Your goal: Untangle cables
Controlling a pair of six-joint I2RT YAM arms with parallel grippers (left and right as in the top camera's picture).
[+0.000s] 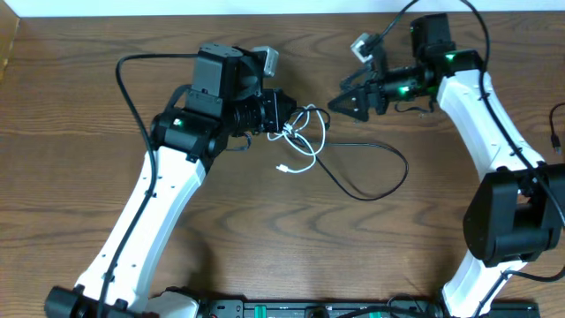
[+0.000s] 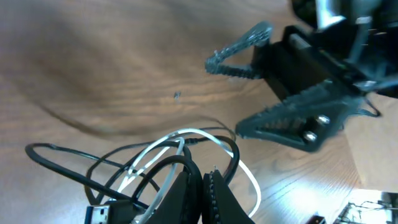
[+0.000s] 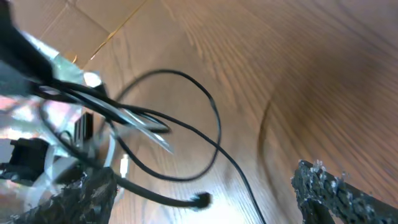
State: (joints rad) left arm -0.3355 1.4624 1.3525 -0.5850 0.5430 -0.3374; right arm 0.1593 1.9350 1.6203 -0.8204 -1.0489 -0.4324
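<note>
Next, my left gripper should take the white cable (image 2: 202,132) before I pull the two cables apart, since it now pinches the black cable with white loops wrapped around it.
The black cable (image 1: 405,168) and white cable (image 1: 283,168) hang tangled from my left gripper, above the table's middle. My left gripper (image 1: 287,119) is shut at the tangle's left edge. In the left wrist view its jaws (image 2: 202,177) pinch the black cable (image 2: 56,152), with the white cable (image 2: 199,132) looped around them. My right gripper (image 1: 340,95) is open and empty, just right of the tangle and pointing at it; it also shows in the left wrist view (image 2: 224,96). In the right wrist view its fingers (image 3: 202,174) straddle a black loop (image 3: 214,118) and a black plug end (image 3: 199,199).
A USB plug (image 2: 99,214) sits by the left jaw. The black cable's long loop spreads right and toward the front on the wooden table (image 1: 265,238). The arm bases stand at the front edge, with thick arm wires arching over the back.
</note>
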